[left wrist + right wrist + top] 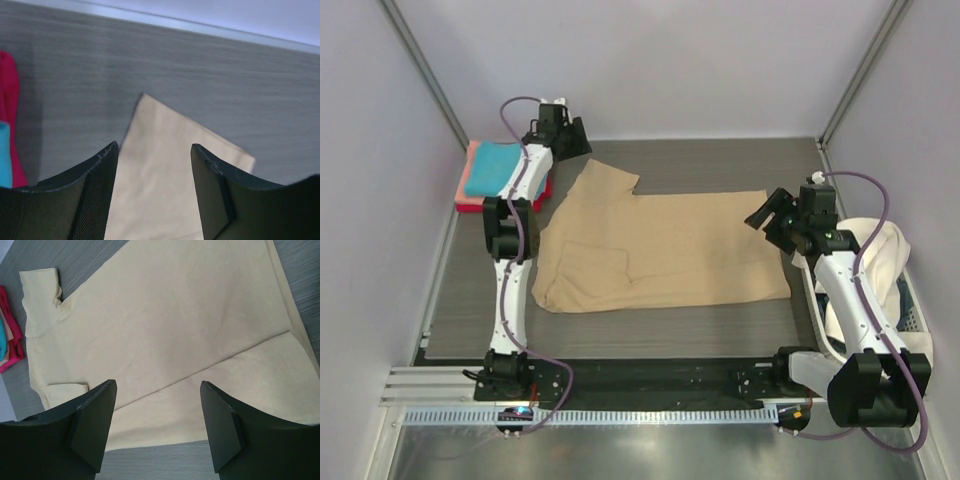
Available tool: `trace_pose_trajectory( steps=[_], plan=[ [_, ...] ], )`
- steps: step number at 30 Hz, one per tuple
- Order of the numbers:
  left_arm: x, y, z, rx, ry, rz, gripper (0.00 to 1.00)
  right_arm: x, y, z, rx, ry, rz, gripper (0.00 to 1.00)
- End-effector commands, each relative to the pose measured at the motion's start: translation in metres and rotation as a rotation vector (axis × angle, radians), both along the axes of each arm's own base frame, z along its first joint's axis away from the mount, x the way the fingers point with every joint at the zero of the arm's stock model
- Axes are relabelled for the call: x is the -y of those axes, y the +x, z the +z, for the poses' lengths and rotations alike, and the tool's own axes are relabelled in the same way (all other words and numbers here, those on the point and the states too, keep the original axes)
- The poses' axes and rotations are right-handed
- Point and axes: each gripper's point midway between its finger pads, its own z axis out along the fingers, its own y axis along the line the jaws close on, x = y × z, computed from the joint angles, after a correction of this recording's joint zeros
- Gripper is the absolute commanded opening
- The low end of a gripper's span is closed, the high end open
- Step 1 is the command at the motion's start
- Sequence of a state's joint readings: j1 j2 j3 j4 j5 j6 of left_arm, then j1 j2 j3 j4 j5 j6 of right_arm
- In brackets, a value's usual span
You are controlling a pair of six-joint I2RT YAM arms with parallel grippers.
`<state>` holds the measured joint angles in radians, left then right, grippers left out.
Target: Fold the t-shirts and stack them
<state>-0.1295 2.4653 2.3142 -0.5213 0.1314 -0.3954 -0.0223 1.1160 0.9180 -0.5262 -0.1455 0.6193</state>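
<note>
Next, I close my right gripper on the far hem corner (762, 194) of the tan t-shirt, at the end of the t-shirt nearer the white basket.
A large tan t-shirt (660, 250) lies spread on the grey table, its near part folded over. It also shows in the left wrist view (160, 165) and the right wrist view (165, 325). A stack of folded shirts, turquoise (492, 168) on salmon-pink and red, sits at the back left. My left gripper (575, 140) is open and empty above the tan shirt's far sleeve (200, 145). My right gripper (763, 213) is open and empty above the shirt's right hem. Cream-white shirts (880, 260) lie in the basket at right.
A white plastic basket (918, 318) stands at the right edge beside the right arm. The red shirt edge (12, 115) shows left of the left gripper, and the stack (10, 335) shows far left in the right wrist view. Grey walls enclose the table.
</note>
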Motion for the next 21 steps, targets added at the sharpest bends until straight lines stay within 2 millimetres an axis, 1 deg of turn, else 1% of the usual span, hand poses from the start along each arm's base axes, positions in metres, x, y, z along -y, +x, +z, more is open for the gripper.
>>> trace_pose_trajectory(
  steps=[1, 2, 3, 5, 6, 7, 9, 10, 11, 13, 15, 18, 20, 21],
  plan=[
    [-0.009, 0.028, -0.003, 0.051, 0.01, 0.03, 0.61, -0.009, 0.003, 0.009, 0.061, -0.001, 0.057, 0.73],
    [-0.009, 0.037, -0.004, 0.072, -0.028, 0.056, 0.6, -0.011, 0.001, 0.006, 0.057, 0.0, 0.063, 0.74],
    [-0.009, 0.04, -0.025, 0.049, -0.046, 0.067, 0.58, -0.012, 0.0, 0.006, 0.062, -0.002, 0.07, 0.73],
    [-0.002, 0.044, -0.039, 0.044, -0.081, 0.056, 0.58, -0.012, -0.002, 0.001, 0.057, -0.004, 0.067, 0.74],
    [0.001, 0.046, -0.044, 0.046, -0.102, 0.063, 0.58, -0.012, -0.003, 0.003, 0.069, -0.001, 0.067, 0.74],
    [0.006, 0.045, -0.063, 0.016, -0.111, 0.056, 0.57, -0.012, -0.003, 0.002, 0.072, 0.0, 0.066, 0.73],
    [0.012, 0.046, -0.072, 0.009, -0.125, 0.054, 0.57, -0.011, -0.004, -0.002, 0.063, -0.003, 0.062, 0.74],
    [0.017, 0.043, -0.083, -0.01, -0.124, 0.05, 0.57, -0.011, -0.004, -0.004, 0.057, -0.004, 0.063, 0.73],
    [0.019, 0.043, -0.085, -0.013, -0.127, 0.051, 0.57, -0.011, -0.005, -0.006, 0.052, -0.004, 0.062, 0.74],
    [0.024, 0.042, -0.088, -0.026, -0.158, 0.052, 0.54, -0.01, -0.004, -0.007, 0.048, -0.008, 0.059, 0.74],
    [0.027, 0.04, -0.09, -0.033, -0.163, 0.047, 0.48, -0.01, -0.004, -0.009, 0.045, -0.01, 0.059, 0.74],
    [0.031, 0.038, -0.093, -0.046, -0.185, 0.043, 0.45, -0.009, -0.004, -0.008, 0.047, -0.016, 0.06, 0.74],
    [0.031, 0.035, -0.098, -0.068, -0.196, 0.052, 0.43, -0.008, -0.006, -0.008, 0.047, -0.019, 0.058, 0.74],
    [0.034, 0.034, -0.098, -0.071, -0.206, 0.042, 0.39, -0.008, -0.006, -0.008, 0.049, -0.02, 0.057, 0.74]
  ],
)
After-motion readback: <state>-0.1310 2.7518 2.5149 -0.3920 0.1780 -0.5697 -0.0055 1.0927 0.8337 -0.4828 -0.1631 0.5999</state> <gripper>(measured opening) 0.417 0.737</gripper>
